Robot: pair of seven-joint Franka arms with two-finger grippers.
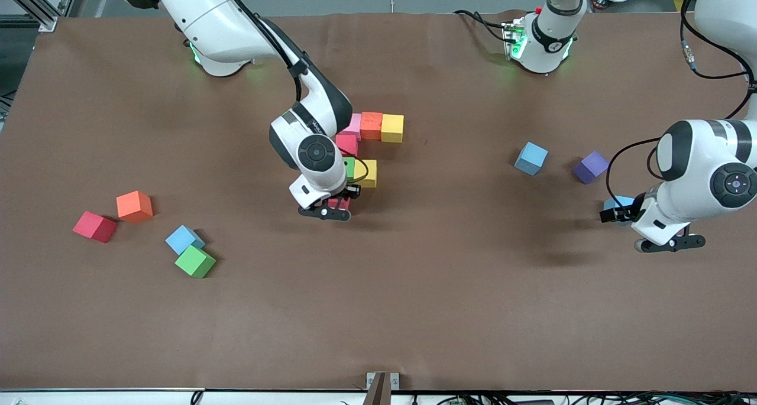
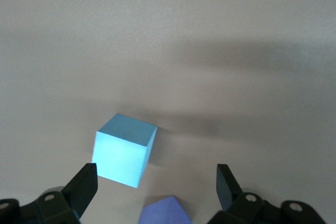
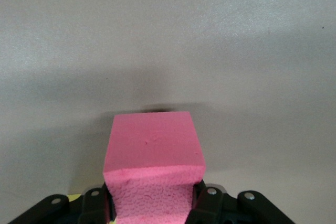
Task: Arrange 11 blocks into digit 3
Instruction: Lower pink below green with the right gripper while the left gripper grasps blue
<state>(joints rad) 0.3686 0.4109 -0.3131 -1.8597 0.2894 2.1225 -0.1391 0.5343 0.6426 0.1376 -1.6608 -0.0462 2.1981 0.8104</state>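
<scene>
The pink cube will go down from my right gripper, and I will set it against the far side of the figure's green cube [image 1: 343, 194] [image 3: 155, 182].
The figure stands mid-table: a row of pink [image 1: 353, 124], orange [image 1: 371, 125] and yellow [image 1: 392, 128] cubes, a red cube [image 1: 347, 143] under the pink one, then green [image 1: 350, 167] and yellow [image 1: 368, 173] cubes. The right arm's hand hides whatever lies beside the green cube. My right gripper [image 1: 339, 207] [image 3: 152, 203] is shut on a pink cube [image 1: 339, 203] [image 3: 152, 148], low over the table just nearer the camera than the green one. My left gripper [image 1: 621, 213] [image 2: 155, 174] hangs open near the left arm's end, holding nothing. A light-blue cube [image 2: 123, 150] and a purple cube's corner [image 2: 165, 211] lie below it.
Loose cubes toward the right arm's end: red [image 1: 94, 226], orange [image 1: 135, 206], blue [image 1: 184, 239], green [image 1: 195, 262]. Toward the left arm's end: blue [image 1: 530, 158], purple [image 1: 590, 167], and a blue one [image 1: 618, 202] partly hidden by the left hand.
</scene>
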